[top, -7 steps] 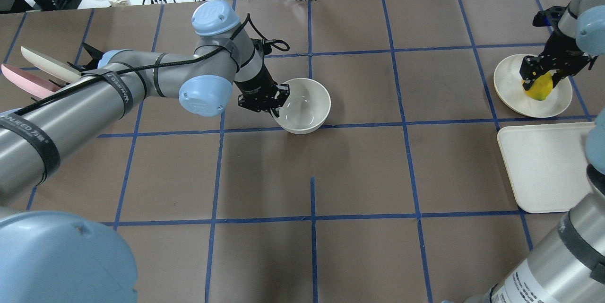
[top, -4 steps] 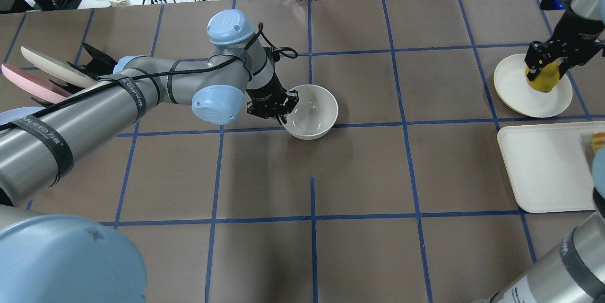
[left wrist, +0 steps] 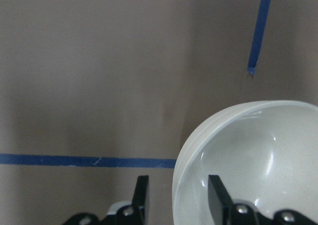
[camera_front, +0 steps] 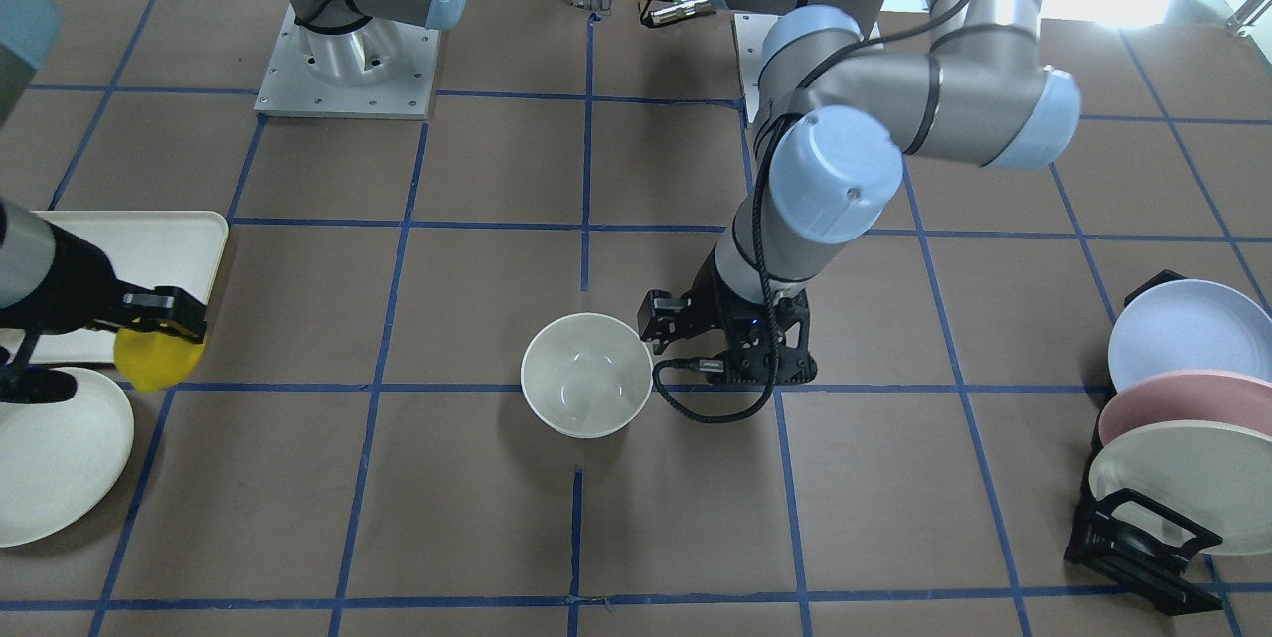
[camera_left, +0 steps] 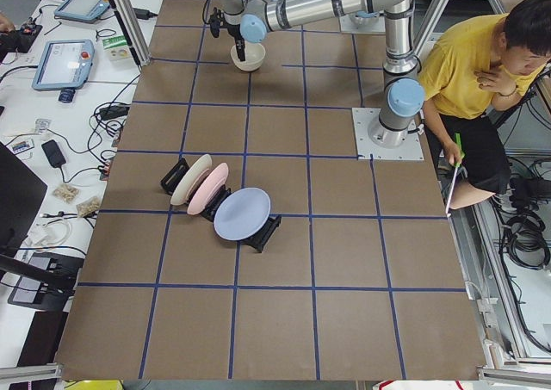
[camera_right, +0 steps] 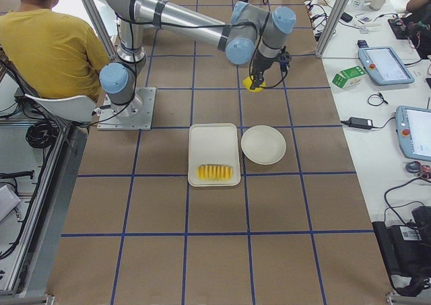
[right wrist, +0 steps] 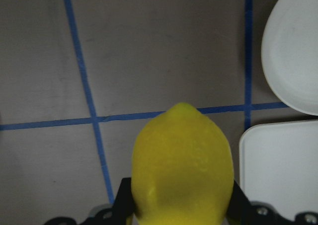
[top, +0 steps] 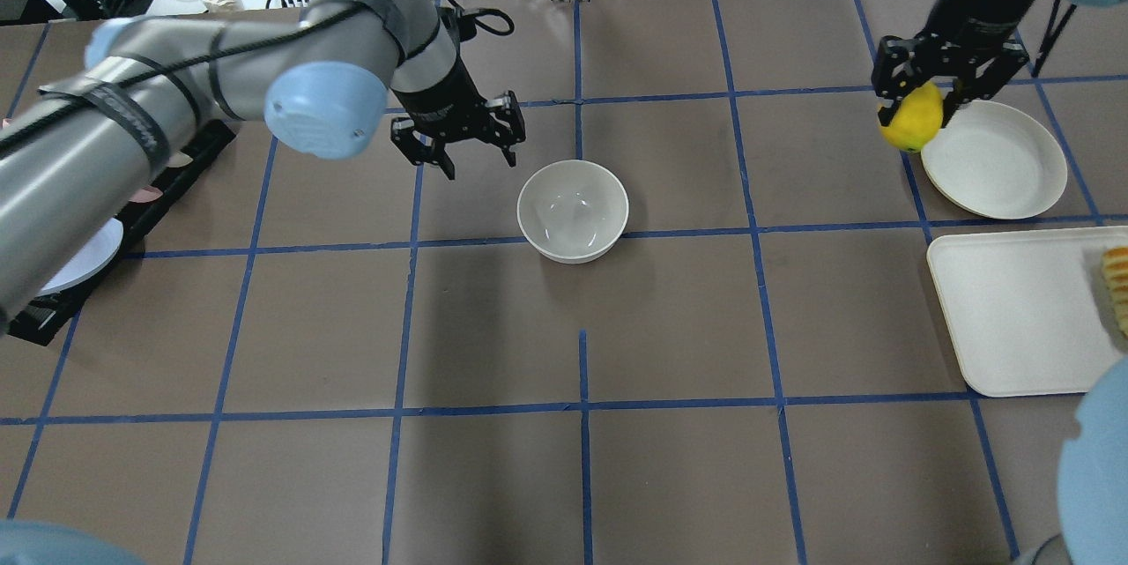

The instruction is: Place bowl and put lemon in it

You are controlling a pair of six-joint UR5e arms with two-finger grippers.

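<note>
Next, my right gripper sets the yellow lemon free on the bottom of the off-white bowl (camera_front: 593, 388), which is near the middle of the table.
The off-white bowl (top: 573, 211) stands upright on the brown table near its middle; it also shows in the front view (camera_front: 586, 389) and the left wrist view (left wrist: 248, 155). My left gripper (top: 480, 167) is open and empty, raised just left of and behind the bowl, apart from its rim. My right gripper (top: 916, 102) is shut on the yellow lemon (top: 910, 126) and holds it in the air over the left edge of the flat plate (top: 996, 164). The lemon fills the right wrist view (right wrist: 181, 170), tip forward.
A white rectangular tray (top: 1013, 318) lies at the right edge, in front of the plate, with a ridged piece of bread (top: 1115, 283) on it. A black rack with several plates (camera_front: 1173, 438) stands at the table's left end.
My left gripper let go of the bowl's rim, opened and drew back and up to the left. My right gripper lifted the lemon off the plate and carried it left.
</note>
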